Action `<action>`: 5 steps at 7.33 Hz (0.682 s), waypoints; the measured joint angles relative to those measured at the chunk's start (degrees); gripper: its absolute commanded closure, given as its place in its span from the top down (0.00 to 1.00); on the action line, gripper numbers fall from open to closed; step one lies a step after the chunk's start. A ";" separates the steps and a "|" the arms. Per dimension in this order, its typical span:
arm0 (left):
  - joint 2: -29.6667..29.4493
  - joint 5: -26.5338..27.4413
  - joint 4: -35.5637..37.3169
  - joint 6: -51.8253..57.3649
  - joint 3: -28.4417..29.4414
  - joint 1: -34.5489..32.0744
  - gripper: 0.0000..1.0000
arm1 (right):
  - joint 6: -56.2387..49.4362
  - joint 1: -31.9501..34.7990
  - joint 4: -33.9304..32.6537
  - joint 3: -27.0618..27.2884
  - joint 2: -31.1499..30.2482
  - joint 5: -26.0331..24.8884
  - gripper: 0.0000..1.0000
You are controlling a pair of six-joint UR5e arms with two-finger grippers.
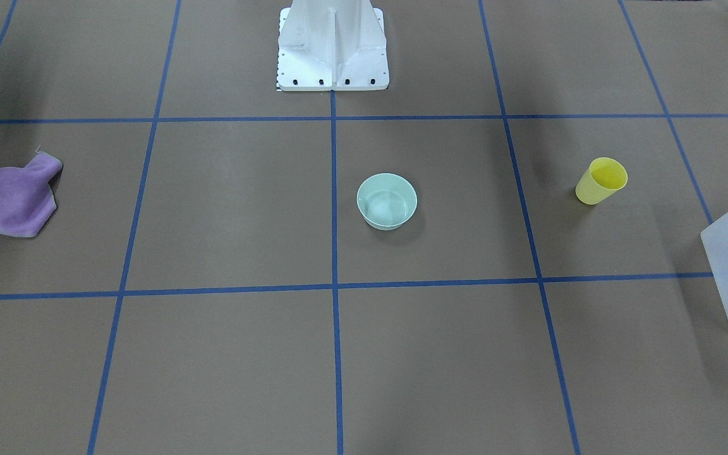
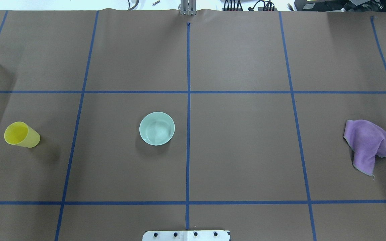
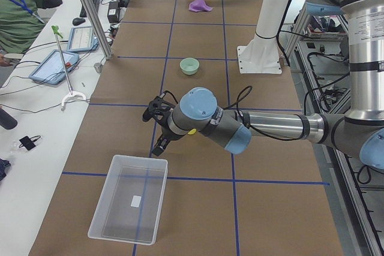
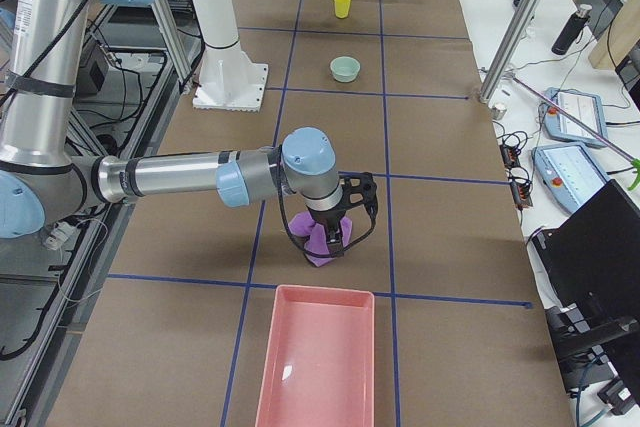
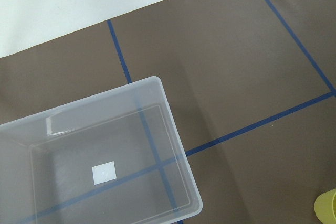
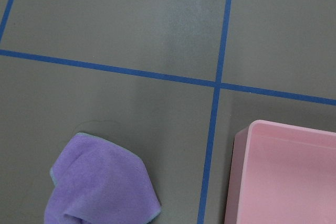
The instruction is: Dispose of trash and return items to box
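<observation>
My left gripper is to go to the yellow cup next and close on the cup's rim (image 1: 625, 179) (image 5: 333, 209) at the side nearest the frosted box.
A yellow cup (image 1: 601, 181) stands on the brown table, on the left in the overhead view (image 2: 21, 135). A mint-green bowl (image 1: 387, 201) sits near the table's middle (image 2: 156, 128). The frosted box (image 3: 157, 203) lies at the table's left end; the left wrist view looks down on its rim (image 5: 174, 129), and it holds nothing. My left gripper (image 3: 157, 127) hovers between cup and box; I cannot tell if it is open. My right gripper (image 4: 335, 237) hangs well above the table, between a purple cloth (image 4: 318, 249) and a pink bin; I cannot tell its state.
The purple cloth (image 2: 367, 144) lies crumpled at the table's right end, next to a pink bin (image 4: 318, 362) that also shows in the right wrist view (image 6: 283, 177). The white pedestal base (image 1: 332, 47) stands at the robot's side. An operator (image 3: 24, 10) sits beyond the table.
</observation>
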 measured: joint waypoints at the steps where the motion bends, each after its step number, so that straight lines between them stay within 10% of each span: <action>1: -0.02 -0.05 -1.08 -5.68 0.12 3.44 0.99 | 0.85 0.00 0.09 0.19 0.08 0.67 1.00; 5: 0.72 9.99 -9.87 -32.72 0.56 24.74 0.98 | 4.77 -0.14 2.51 0.60 0.12 1.85 1.00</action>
